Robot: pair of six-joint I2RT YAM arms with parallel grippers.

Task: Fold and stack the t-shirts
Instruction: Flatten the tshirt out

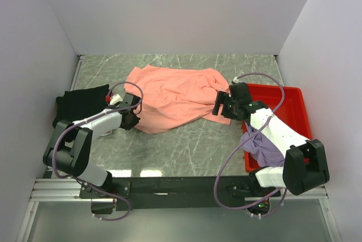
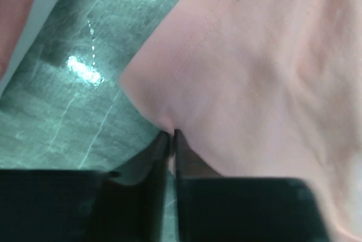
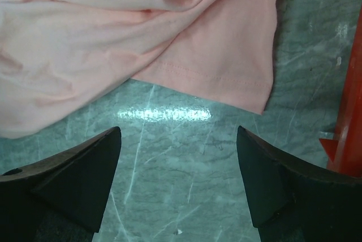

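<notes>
The salmon-pink t-shirt's hemmed corner point(image 1: 224, 121) point(image 3: 233, 101) nearest the red tray should be reached next by my right gripper, which should close there.
A salmon-pink t-shirt point(image 1: 175, 98) lies crumpled across the middle of the table. My left gripper point(image 1: 133, 117) is at the shirt's near-left edge. In the left wrist view the gripper point(image 2: 172, 134) has its jaws pressed together on a pinch of the salmon cloth point(image 2: 254, 67). My right gripper point(image 1: 222, 106) hovers at the shirt's right side. Seen from the right wrist, this gripper point(image 3: 178, 134) is open over bare table, just short of the shirt's hemmed edge point(image 3: 215, 78). A black t-shirt point(image 1: 79, 103) lies at the far left. A lavender-purple t-shirt point(image 1: 260, 147) hangs over the tray's near-left corner.
A red plastic tray point(image 1: 291, 106) stands at the right, under and behind my right arm; its rim point(image 3: 348, 112) shows at the right edge of the right wrist view. White walls close in the green marbled table point(image 1: 186, 140) on three sides.
</notes>
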